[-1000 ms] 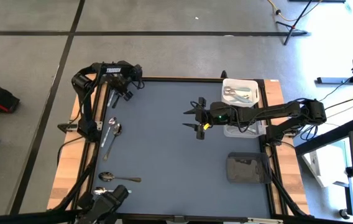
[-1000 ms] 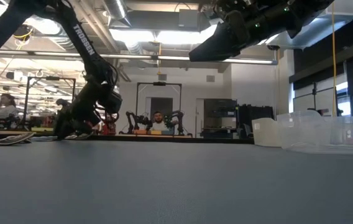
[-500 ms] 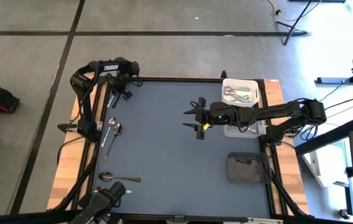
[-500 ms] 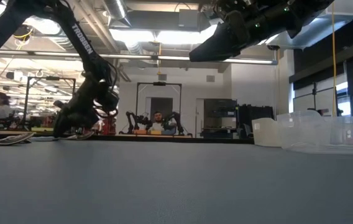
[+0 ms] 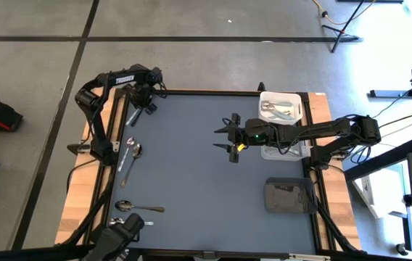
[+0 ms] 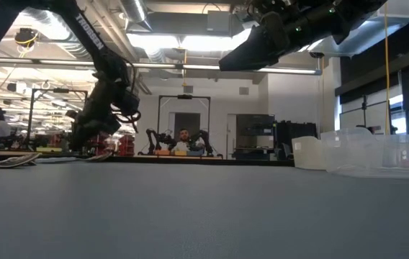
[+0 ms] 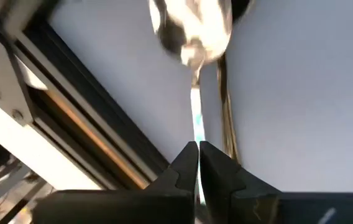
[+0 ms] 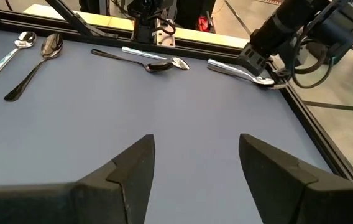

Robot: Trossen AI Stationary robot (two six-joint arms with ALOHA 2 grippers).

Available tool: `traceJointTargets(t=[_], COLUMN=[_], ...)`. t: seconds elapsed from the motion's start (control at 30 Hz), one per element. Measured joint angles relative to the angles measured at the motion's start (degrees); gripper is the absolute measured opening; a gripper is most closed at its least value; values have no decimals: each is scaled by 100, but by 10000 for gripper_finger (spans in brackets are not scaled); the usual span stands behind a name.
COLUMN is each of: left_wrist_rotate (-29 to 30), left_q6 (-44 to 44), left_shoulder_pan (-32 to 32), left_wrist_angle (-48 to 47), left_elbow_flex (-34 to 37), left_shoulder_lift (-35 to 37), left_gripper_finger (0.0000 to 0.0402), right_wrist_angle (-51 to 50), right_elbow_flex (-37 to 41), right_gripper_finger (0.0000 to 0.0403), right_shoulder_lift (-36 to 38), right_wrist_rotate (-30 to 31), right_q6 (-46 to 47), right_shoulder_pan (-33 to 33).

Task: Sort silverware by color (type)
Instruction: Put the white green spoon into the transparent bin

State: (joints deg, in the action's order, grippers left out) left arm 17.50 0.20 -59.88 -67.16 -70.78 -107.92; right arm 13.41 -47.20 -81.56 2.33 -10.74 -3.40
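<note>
Next, I open my left gripper, which pinches the silver spoon's handle well back from the spoon's bowl, and take the handle's bowl end (image 7: 196, 88) before I pass the spoon across.
My left gripper (image 5: 136, 113) is at the table's far left corner, shut on a shiny silver spoon (image 7: 192, 31) whose bowl lies ahead of the fingers. The right wrist view shows the same spoon (image 8: 235, 70) low over the mat under that gripper (image 8: 258, 65). A silver and a dark spoon (image 5: 130, 154) lie side by side on the mat by the left edge. Two more spoons (image 5: 138, 208) lie near the front left. My right gripper (image 5: 229, 141) hovers open above mid-table, holding nothing. My left gripper pinches the silver spoon's slim handle (image 7: 195, 127) between its two fingertips (image 7: 186, 163). The fingers slant down from the far side and lie roughly along the handle. The bowl (image 7: 192, 31) points away from the fingers. I cannot tell whether the bowl still touches the mat.
A white bin (image 5: 280, 107) holding silverware stands at the far right. A clear bin (image 5: 284, 151) is beside it under the right arm, and a dark bin (image 5: 289, 194) is nearer the front. The table's metal rail (image 7: 71, 124) runs close beside the held spoon.
My left arm has stayed at the table's far left corner. In the low view its gripper stands higher above the mat than a second ago. My right arm has kept still.
</note>
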Motion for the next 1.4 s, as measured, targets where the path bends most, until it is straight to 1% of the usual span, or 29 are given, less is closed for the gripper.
traceJointTargets(t=[0.1, 0.2, 0.3, 0.4, 0.7, 1.13, 1.4], left_wrist_rotate=[17, -52, -195, -219, -76, 600, 591], left_q6=[-51, 20, 37, -6, -159, -605, -577], left_shoulder_pan=[-49, -151, -264, -275, -266, -85, 48], left_wrist_angle=[78, 279, 286, 300, 328, 50, 2], left_elbow_flex=[55, 178, 250, 254, 251, 112, 76], left_shoulder_lift=[2, 2, 0, 0, -45, -552, -700], left_gripper_finger=[27, 55, 84, 99, 102, 97, 96], right_wrist_angle=[-5, -46, -74, -67, -34, -31, -26], right_elbow_flex=[0, 0, 0, 0, 0, 0, 0], right_gripper_finger=[223, 223, 223, 223, 223, 223, 223], right_shoulder_lift=[0, 0, 0, -15, -17, -17, -17], right_wrist_rotate=[0, -2, -1, -1, -3, -46, -46], right_q6=[0, 0, -2, -2, -2, -2, -4], right_shoulder_pan=[0, 0, 0, 0, 0, 0, 0])
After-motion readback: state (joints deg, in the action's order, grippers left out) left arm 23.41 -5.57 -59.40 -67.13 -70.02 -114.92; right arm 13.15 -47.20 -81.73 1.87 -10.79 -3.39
